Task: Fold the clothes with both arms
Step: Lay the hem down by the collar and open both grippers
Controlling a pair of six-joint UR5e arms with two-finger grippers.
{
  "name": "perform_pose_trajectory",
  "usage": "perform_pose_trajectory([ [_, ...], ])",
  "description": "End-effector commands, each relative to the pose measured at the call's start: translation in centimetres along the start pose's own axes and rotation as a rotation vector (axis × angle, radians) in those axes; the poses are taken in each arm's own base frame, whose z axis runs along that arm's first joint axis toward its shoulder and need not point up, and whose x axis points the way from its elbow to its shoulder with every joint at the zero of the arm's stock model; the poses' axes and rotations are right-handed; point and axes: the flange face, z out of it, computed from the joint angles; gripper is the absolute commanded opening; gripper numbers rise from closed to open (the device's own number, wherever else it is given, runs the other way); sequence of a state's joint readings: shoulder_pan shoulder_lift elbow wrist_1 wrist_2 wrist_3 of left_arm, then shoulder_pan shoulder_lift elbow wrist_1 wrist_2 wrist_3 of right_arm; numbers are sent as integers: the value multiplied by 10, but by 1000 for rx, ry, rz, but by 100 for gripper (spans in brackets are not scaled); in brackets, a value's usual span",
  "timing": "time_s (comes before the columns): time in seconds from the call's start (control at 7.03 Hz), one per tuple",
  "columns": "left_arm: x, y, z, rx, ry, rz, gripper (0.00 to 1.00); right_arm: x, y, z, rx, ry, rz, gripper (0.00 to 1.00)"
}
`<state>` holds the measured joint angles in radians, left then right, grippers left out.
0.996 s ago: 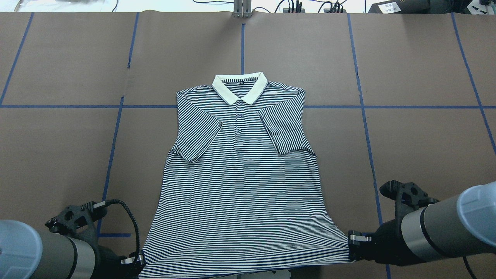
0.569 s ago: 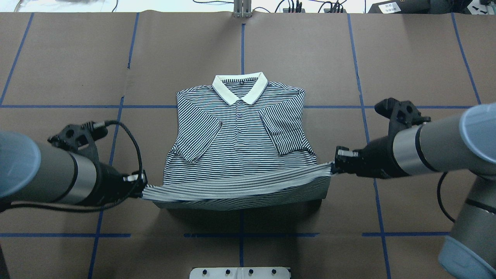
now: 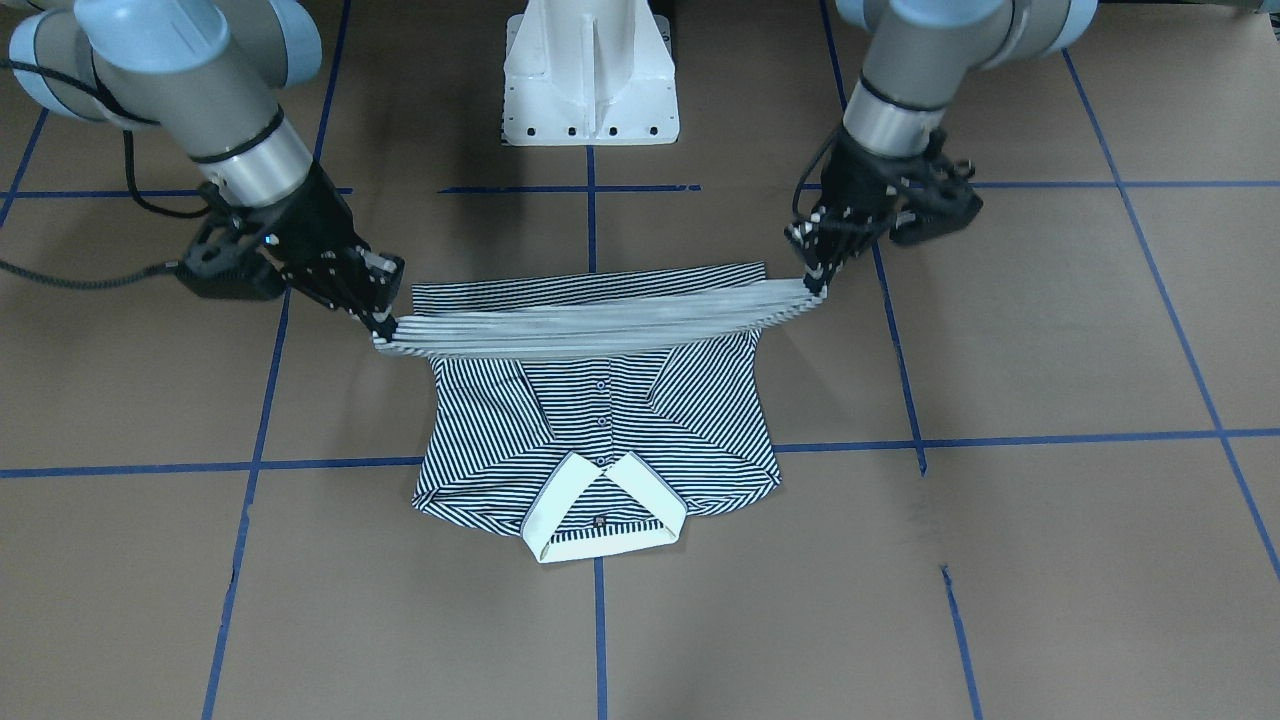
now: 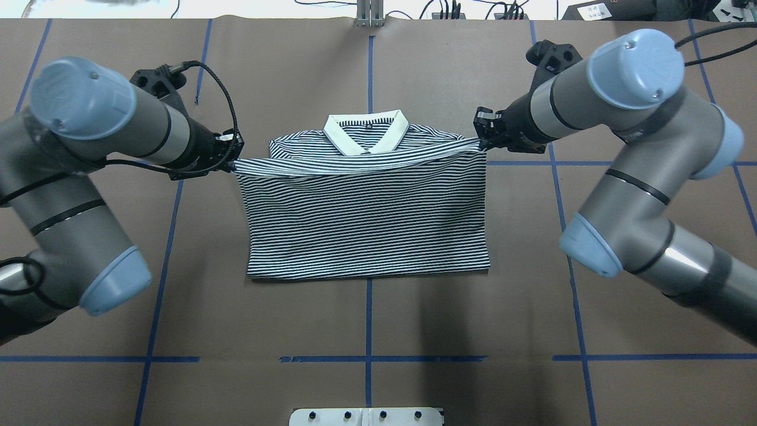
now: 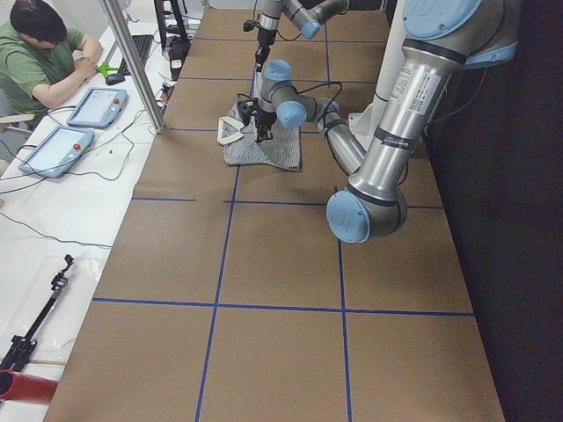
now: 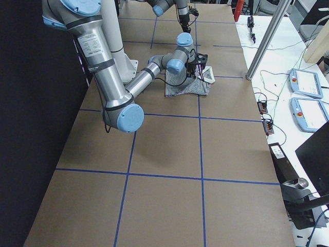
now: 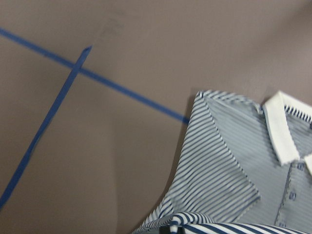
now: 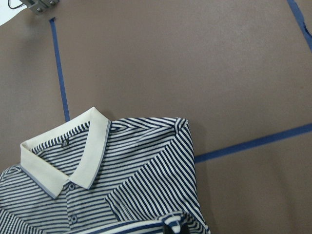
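Note:
Next, my left gripper lets go of the hem corner on the blue tape line (image 3: 799, 440) (image 7: 170, 114) just outside the striped sleeve.
The striped polo shirt (image 4: 366, 219) lies in the middle of the table, its lower half doubled over its upper half. The cream collar (image 4: 365, 133) still shows at the far end. My left gripper (image 4: 232, 161) is shut on one hem corner at the shirt's left shoulder. My right gripper (image 4: 484, 141) is shut on the other corner at the right shoulder. The hem (image 3: 600, 325) hangs taut between them just above the chest. In the front view the left gripper (image 3: 812, 285) is on the right and the right gripper (image 3: 383, 330) on the left. The wrist views show the collar (image 7: 280, 126) (image 8: 63, 156) below.
The table is covered in brown paper with blue tape lines (image 4: 368, 358). The white pedestal base (image 3: 590, 75) stands at the robot's side. A metal post (image 4: 369, 15) and cables line the far edge. An operator (image 5: 40, 53) sits beyond it with tablets.
Both grippers have carried the hem from the near edge of the table far forward to the shoulders. The shirt's lower half is still held up above the sleeves and placket.

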<state>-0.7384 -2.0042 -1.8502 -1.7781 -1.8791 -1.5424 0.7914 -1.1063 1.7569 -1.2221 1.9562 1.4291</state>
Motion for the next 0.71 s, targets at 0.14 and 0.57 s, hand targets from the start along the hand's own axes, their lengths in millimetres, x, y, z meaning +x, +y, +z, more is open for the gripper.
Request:
perform_pose_trajectory([
  [0.14, -14, -29, 62, 13, -8, -12, 0, 21, -35, 76, 19, -10, -1, 0],
  [0.57, -20, -37, 86, 14, 7, -5, 0, 13, -53, 99, 23, 11, 12, 0],
])
